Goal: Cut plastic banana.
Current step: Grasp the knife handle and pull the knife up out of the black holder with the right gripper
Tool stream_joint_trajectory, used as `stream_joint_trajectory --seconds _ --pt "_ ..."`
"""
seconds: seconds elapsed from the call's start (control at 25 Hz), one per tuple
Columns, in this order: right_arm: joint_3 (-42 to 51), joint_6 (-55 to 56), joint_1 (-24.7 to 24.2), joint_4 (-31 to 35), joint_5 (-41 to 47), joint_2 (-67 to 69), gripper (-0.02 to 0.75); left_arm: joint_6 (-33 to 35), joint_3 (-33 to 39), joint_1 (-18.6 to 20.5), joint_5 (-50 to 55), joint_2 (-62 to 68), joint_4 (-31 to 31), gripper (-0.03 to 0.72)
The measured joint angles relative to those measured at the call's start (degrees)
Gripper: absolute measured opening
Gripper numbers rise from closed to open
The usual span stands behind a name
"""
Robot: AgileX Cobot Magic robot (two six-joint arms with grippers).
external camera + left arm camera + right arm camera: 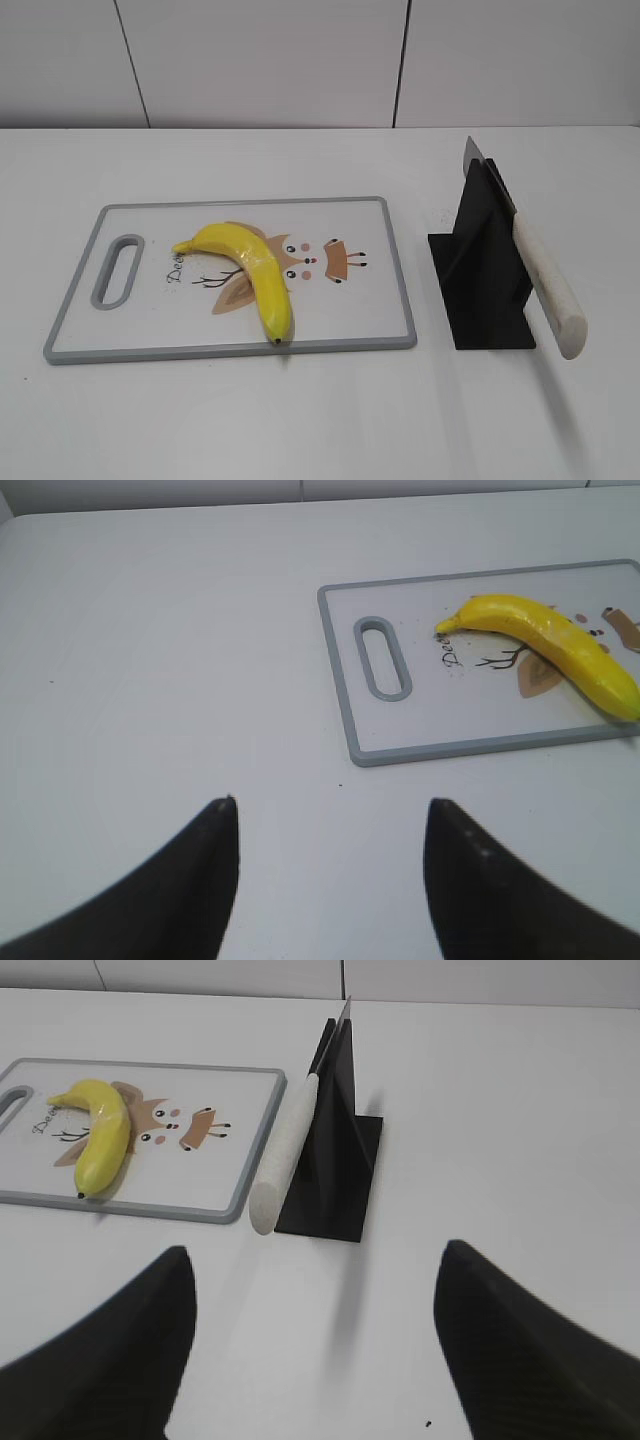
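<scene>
I move my right gripper to the knife in the black stand next and close it on the middle of the knife's white handle (542,270) (289,1144).
The plastic banana (250,270) lies whole on the grey-rimmed white cutting board (394,262), stem to the back left and dark tip at the front edge. It also shows in the left wrist view (560,650) and the right wrist view (100,1135). A knife with a white handle (548,290) rests tilted in a black stand (482,275) to the right of the board; the knife also shows in the right wrist view (283,1155). My left gripper (330,810) is open and empty over bare table, to the front left of the board. My right gripper (315,1260) is open and empty, in front of the stand.
The board (345,670) has a slotted handle (383,658) at its left end and a cartoon print under the banana. The white table runs to a pale wall at the back. Neither arm shows in the exterior view.
</scene>
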Motion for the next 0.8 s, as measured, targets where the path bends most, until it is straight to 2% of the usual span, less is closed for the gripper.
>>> stream_joint_trajectory --seconds 0.4,0.6,0.8 --pt "-0.26 2.32 0.00 1.31 -0.55 1.59 0.569 0.00 0.00 0.00 0.00 0.00 0.00 0.552" --pt "-2.77 3.97 0.00 0.36 2.62 12.36 0.569 0.00 0.00 0.00 0.00 0.00 0.00 0.552" --pt "-9.11 4.06 0.00 -0.50 5.45 24.81 0.568 0.00 0.00 0.00 0.00 0.00 0.00 0.552"
